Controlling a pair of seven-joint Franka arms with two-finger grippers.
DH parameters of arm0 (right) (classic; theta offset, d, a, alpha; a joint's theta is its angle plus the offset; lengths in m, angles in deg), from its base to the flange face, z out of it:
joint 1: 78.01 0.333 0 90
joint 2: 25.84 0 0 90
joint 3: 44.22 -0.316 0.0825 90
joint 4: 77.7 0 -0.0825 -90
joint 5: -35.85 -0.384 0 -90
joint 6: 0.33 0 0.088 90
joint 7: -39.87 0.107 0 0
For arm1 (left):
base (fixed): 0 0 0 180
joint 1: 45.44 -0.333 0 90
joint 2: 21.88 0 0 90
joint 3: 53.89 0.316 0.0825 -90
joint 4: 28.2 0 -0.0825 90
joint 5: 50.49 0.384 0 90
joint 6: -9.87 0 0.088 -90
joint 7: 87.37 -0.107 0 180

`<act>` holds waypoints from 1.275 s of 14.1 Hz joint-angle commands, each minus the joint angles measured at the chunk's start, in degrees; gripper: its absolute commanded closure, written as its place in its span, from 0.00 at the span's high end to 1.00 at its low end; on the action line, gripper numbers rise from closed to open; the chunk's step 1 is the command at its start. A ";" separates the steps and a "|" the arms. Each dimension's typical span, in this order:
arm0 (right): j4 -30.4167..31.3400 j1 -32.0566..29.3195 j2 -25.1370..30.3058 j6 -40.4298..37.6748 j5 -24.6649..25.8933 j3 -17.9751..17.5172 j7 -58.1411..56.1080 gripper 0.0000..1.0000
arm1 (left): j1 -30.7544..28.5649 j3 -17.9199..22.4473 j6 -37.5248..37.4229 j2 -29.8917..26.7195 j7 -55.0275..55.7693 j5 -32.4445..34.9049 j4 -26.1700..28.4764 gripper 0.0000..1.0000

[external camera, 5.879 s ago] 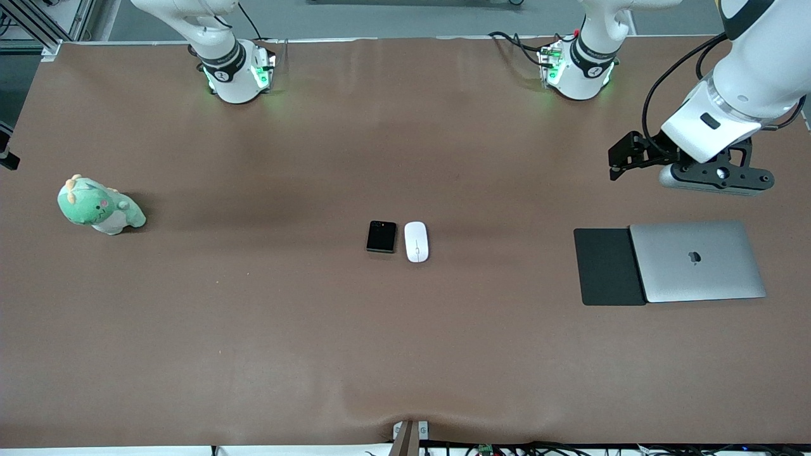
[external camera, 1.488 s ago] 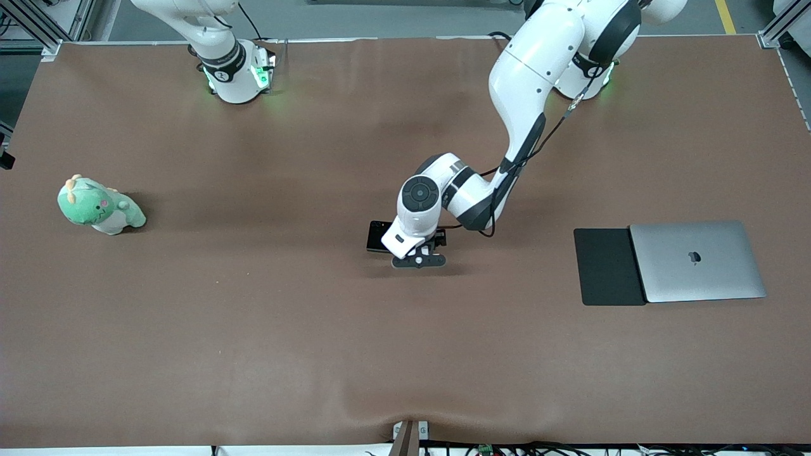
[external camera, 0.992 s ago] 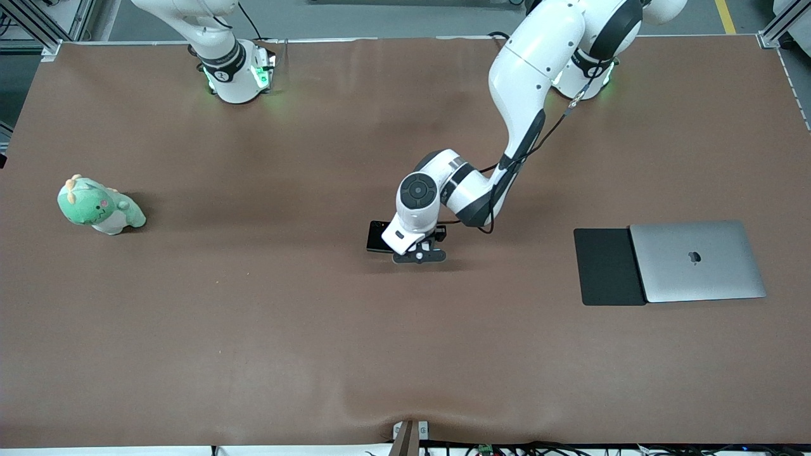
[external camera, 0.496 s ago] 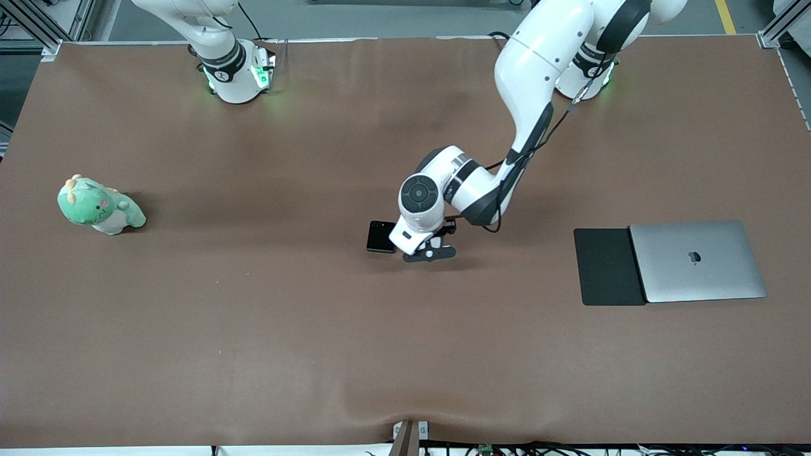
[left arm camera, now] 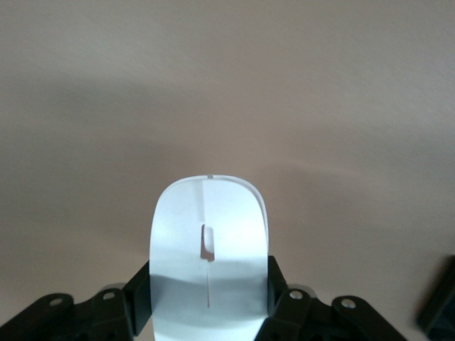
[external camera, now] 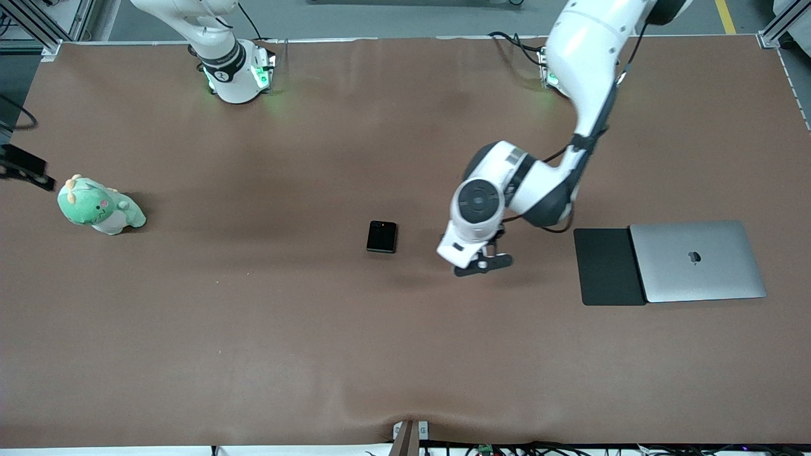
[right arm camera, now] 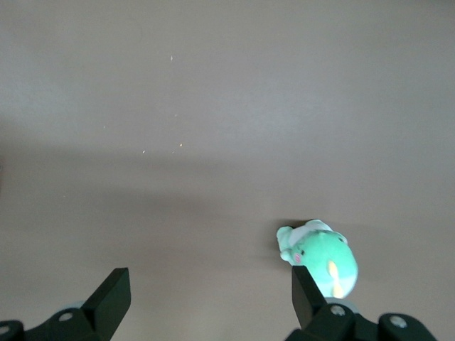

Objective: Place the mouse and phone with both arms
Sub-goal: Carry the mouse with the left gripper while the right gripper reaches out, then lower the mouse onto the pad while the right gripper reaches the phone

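Next, my left gripper releases the white mouse on the flat black pad (external camera: pixel 602 271) next to the closed silver laptop.
The white mouse (left arm camera: pixel 208 245) is held between the fingers of my left gripper (left arm camera: pixel 208 284), flat and clear of the table. In the front view the left wrist hides the mouse, and the left gripper (external camera: pixel 479 263) hangs over bare table between the phone and the black pad. The black folded phone (external camera: pixel 381 236) lies alone mid-table. My right gripper (right arm camera: pixel 208 278) is open and empty, up over the table's right-arm end beside the plush toy; it shows at the edge of the front view (external camera: pixel 25 166).
A green plush dinosaur (external camera: pixel 100 206) sits at the right arm's end and shows in the right wrist view (right arm camera: pixel 323 259). A flat black pad (external camera: pixel 607 266) lies against a closed silver laptop (external camera: pixel 697 261) at the left arm's end.
My left gripper closed on the mouse beside the phone, lifted it and carried it toward the black pad. The phone now lies alone. The right gripper now shows more at the front view's edge.
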 commanded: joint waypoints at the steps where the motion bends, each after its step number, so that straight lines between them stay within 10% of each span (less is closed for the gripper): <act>1: 2.26 1.35 -2.62 4.56 -3.43 0.14 -0.32 1.00 | -4.86 -0.79 4.34 -10.44 -5.54 1.13 12.35 0.35; 8: 9.92 20.76 -5.77 16.36 -4.24 0.05 19.16 1.00 | -16.72 -0.97 9.63 -15.91 -21.97 1.04 20.37 0.35; 18: 9.49 42.91 -26.77 33.31 -5.64 0.14 36.58 1.00 | -29.74 -1.05 19.82 -10.56 -40.70 0.60 23.19 0.36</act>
